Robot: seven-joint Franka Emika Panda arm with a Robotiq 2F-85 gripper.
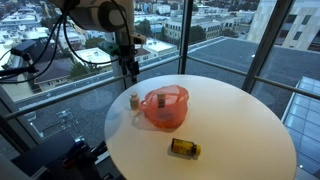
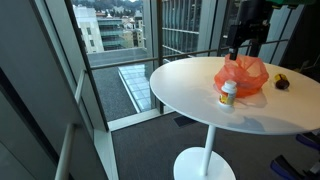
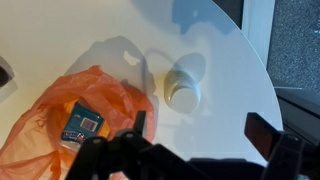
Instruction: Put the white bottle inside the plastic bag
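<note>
My gripper should lower next to the top of the white bottle (image 1: 134, 97) (image 3: 184, 98) beside the orange plastic bag and close there.
A small white bottle (image 1: 135, 99) with a yellowish label stands upright on the round white table (image 1: 240, 120), right beside the orange plastic bag (image 1: 166, 108). It also shows in an exterior view (image 2: 229, 93) next to the bag (image 2: 244, 73). In the wrist view I see the bottle's white cap (image 3: 184, 87) from above, with the bag (image 3: 60, 110) to its left. A blue box (image 3: 84, 125) lies inside the bag. My gripper (image 3: 200, 130) is open and empty, hovering above the table near the bottle. It appears in both exterior views (image 1: 128, 68) (image 2: 243, 45).
A yellow and dark bottle (image 1: 184, 148) lies on its side near the table's front, also seen in an exterior view (image 2: 281, 82). Glass windows and a railing surround the table. The table edge (image 3: 262, 70) curves close to the bottle.
</note>
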